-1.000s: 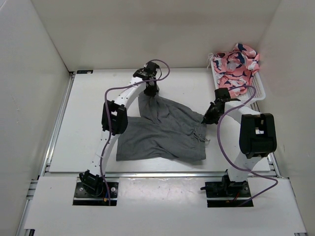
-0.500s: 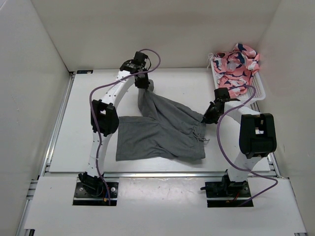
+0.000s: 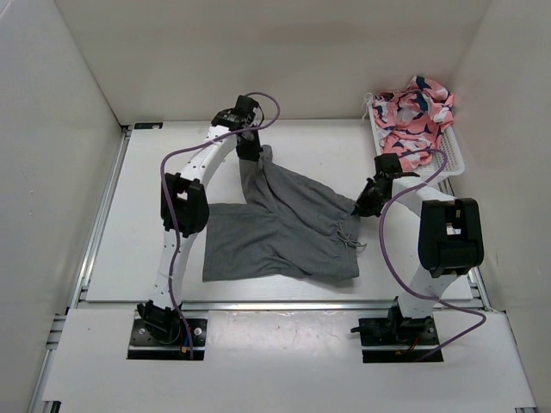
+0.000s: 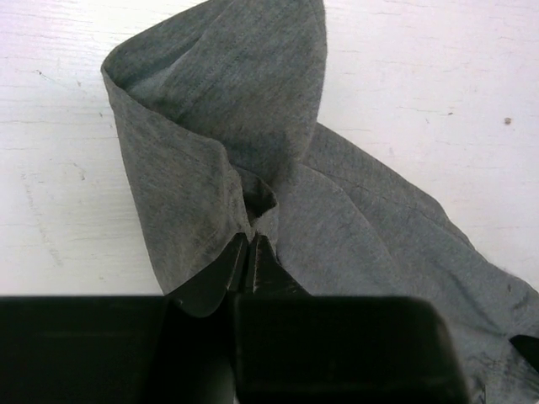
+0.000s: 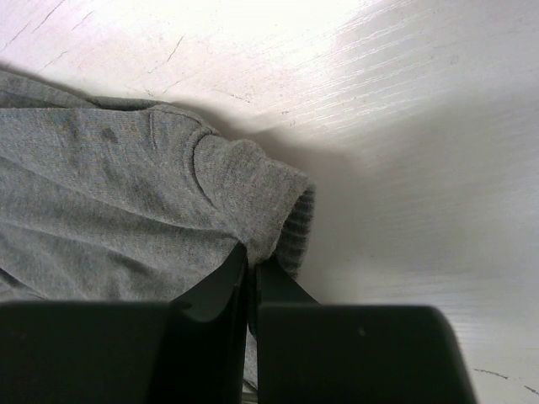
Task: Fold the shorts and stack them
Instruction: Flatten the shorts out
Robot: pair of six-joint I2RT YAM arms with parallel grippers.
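The shorts' leg hangs bunched below the robot's left gripper, so the robot should draw the shorts flat, and its right gripper should open and take the waistband corner [image 5: 285, 192] before folding.
The grey shorts [image 3: 280, 228] lie on the white table, partly folded, with a drawstring near the right edge. My left gripper [image 3: 249, 153] is shut on a leg hem of the shorts [image 4: 219, 126] and holds it up at the far side, so the cloth hangs in loose folds down to the pile. My right gripper [image 3: 362, 206] is shut on the ribbed waistband corner [image 5: 253, 202] at the right edge of the shorts, low on the table.
A white basket [image 3: 456, 159] at the back right holds pink patterned clothes [image 3: 413, 116]. White walls close in the table on the left, back and right. The arm bases sit at the near edge.
My left gripper has carried the leg hem left and toward the back, then edged slightly back right. The cloth is pulled more taut. The right gripper has not moved.
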